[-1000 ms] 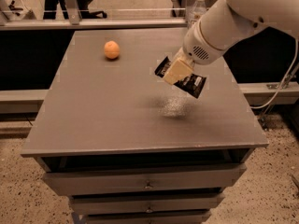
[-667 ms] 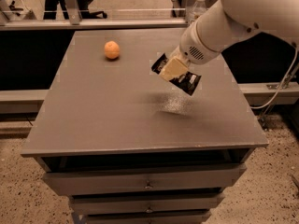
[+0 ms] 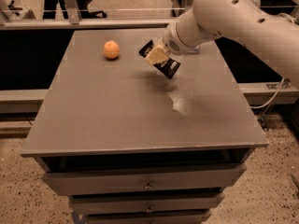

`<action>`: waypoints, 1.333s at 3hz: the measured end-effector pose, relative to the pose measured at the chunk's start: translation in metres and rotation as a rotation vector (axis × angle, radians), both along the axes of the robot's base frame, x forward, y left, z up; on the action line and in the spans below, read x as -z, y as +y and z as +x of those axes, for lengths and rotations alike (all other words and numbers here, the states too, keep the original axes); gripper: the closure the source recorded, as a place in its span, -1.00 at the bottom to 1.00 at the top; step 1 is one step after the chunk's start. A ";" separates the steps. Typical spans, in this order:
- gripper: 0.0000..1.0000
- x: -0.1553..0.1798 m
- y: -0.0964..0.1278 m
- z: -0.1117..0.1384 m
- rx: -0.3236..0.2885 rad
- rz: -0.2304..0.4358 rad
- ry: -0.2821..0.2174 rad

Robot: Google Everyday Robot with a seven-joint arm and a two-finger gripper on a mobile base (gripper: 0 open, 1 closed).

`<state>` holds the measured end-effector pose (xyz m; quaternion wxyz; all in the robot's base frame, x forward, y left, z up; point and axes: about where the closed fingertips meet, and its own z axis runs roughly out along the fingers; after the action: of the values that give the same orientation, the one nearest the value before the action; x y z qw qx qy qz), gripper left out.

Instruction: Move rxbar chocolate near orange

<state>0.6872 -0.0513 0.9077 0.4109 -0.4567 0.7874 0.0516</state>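
Note:
Next, I release the rxbar chocolate on the table (image 3: 136,61) close beside the orange, toward the pale shiny patch.
The orange (image 3: 111,49) sits on the grey table top (image 3: 117,111) at the back left. My gripper (image 3: 157,56) is shut on the rxbar chocolate (image 3: 166,67), a black bar held tilted above the table, its lower end pointing down to the right. The gripper is to the right of the orange, about a bar's length away. The white arm reaches in from the upper right.
A pale shiny patch (image 3: 180,101) marks the table right of centre. Drawers (image 3: 147,183) run below the front edge. A clear bottle (image 3: 198,45) is partly hidden behind the arm at the back. A rail (image 3: 93,22) and dark gaps lie beyond the table.
The gripper has carried the bar to the left and toward the back, closer to the orange. The orange has not moved.

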 end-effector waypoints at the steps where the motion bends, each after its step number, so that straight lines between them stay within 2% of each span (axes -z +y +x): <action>1: 1.00 0.020 0.013 0.047 0.018 0.017 -0.014; 2: 1.00 0.028 0.023 0.063 0.017 0.030 -0.013; 4: 1.00 0.037 0.047 0.068 -0.044 0.051 0.019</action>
<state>0.7548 -0.0048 0.8705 0.4138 -0.4626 0.7794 0.0852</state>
